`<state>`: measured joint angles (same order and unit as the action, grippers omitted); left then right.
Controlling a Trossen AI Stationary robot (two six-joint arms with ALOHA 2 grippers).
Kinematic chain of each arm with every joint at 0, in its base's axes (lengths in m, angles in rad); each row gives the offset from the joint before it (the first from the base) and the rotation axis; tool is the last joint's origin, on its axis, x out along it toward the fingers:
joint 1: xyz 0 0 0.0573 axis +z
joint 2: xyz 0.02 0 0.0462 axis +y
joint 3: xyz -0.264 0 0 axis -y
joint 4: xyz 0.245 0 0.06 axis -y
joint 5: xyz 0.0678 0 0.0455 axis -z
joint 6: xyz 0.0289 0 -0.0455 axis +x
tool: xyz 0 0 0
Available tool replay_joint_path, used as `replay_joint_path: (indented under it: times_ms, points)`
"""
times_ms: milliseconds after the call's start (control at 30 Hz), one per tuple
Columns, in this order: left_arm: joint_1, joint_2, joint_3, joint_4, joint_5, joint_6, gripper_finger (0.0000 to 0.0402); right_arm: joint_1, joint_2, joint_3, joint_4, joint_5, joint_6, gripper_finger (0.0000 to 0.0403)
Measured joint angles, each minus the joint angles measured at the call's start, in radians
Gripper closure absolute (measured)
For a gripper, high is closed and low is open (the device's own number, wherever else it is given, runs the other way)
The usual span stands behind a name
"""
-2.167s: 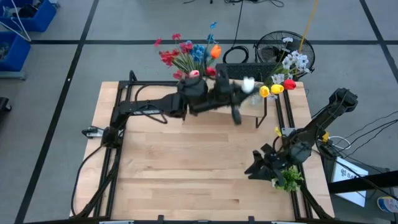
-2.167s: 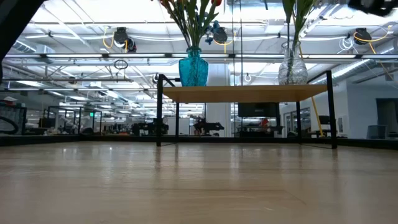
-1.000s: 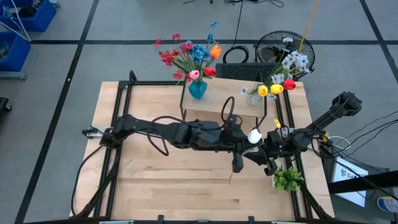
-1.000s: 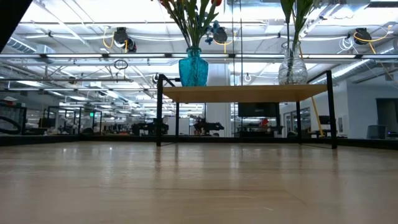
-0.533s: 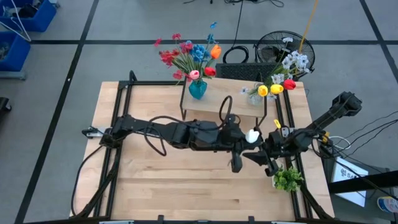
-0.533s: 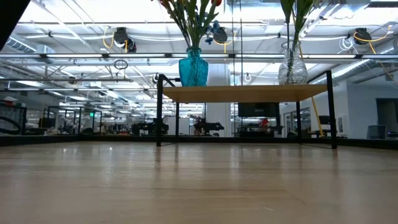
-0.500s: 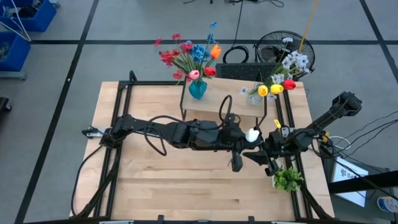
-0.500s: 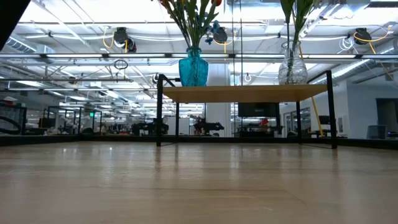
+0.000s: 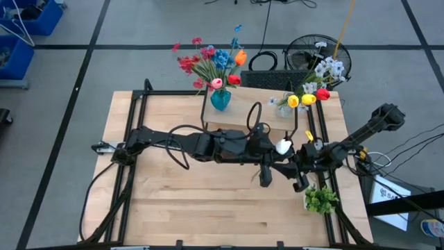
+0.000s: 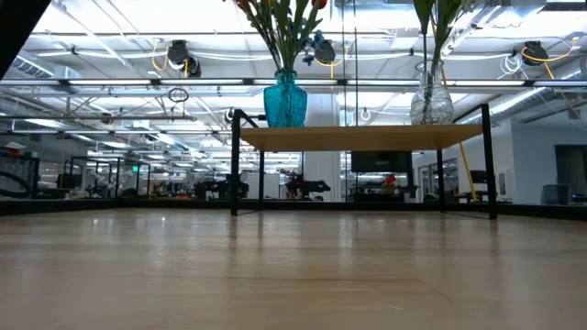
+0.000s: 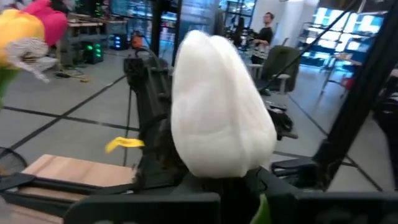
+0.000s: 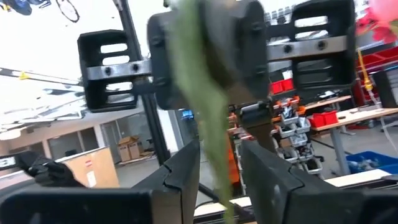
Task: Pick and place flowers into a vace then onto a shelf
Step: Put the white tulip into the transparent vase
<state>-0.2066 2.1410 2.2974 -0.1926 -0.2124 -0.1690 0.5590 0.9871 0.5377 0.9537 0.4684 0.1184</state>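
Note:
Next, I steady the white flower with my right gripper while my left gripper, which sits just under the flower's blossom, takes its stem lower down point(image 12: 212, 124).
A white flower point(image 9: 283, 146) is up over the table's right part, with my left gripper point(image 9: 275, 155) shut on it. Its blossom point(image 11: 217, 106) fills the left wrist view. My right gripper point(image 12: 219, 180) is close by on the right, open, one finger on each side of the flower's green stem point(image 12: 205, 112). On the shelf point(image 9: 253, 118) at the far side stand a teal vase point(image 9: 220, 100) with red, blue and orange flowers and a clear vase point(image 9: 283, 108) with yellow, red and white flowers. My left gripper pinches the white flower's stem just under the blossom point(image 11: 260, 210) between its two fingers. It comes in level from the table's left. The flower is clear of the table, blossom up. My right gripper has the stem between its fingers point(image 12: 186, 174); whether they touch it I cannot tell.
A green leafy clump point(image 9: 320, 200) lies at the table's right edge, near my right arm. The shelf point(image 10: 358, 137) on black legs stands across the far side. The table's near and left parts are bare wood point(image 9: 180, 201).
About two seconds ago my left gripper was at the shelf with the white flower. It has since carried it toward the near right, up to my right gripper, which has come in from the near right. In the last second both have stayed almost still.

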Motion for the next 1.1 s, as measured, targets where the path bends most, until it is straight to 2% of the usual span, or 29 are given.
replay_joint_path:
  times_ms: [300, 400, 500, 567, 700, 800, 1000, 1100]
  points:
    - [0.006, 0.0, 0.0, 0.001, 0.021, 0.013, 0.04, -0.029, 0.0, 0.0, -0.001, -0.002, 0.003, 0.0303]
    - [0.013, 0.0, 0.0, -0.014, 0.02, 0.01, 0.0395, -0.029, 0.0, 0.0, -0.001, -0.003, -0.032, 0.0332]
    - [0.023, 0.0, 0.0, -0.051, 0.006, 0.001, 0.0387, -0.03, 0.0, 0.0, -0.007, -0.04, -0.062, 0.038]
    - [0.028, 0.0, 0.0, -0.07, 0.009, -0.02, 0.0378, -0.03, 0.0, -0.001, -0.02, -0.039, -0.078, 0.0394]
    - [0.03, -0.003, 0.0, -0.077, 0.008, -0.041, 0.0353, -0.026, -0.001, -0.001, -0.031, 0.028, -0.081, 0.0396]
    - [0.03, -0.01, 0.0, -0.105, 0.047, -0.04, 0.0325, -0.026, -0.001, -0.001, -0.037, 0.085, -0.083, 0.0399]
    - [0.024, -0.057, 0.001, -0.315, 0.061, -0.081, 0.0264, -0.015, -0.049, -0.003, -0.055, 0.108, -0.083, 0.04]
    - [0.018, -0.084, 0.001, -0.381, 0.056, -0.102, 0.0248, 0.001, -0.088, -0.003, -0.083, 0.109, -0.094, 0.04]
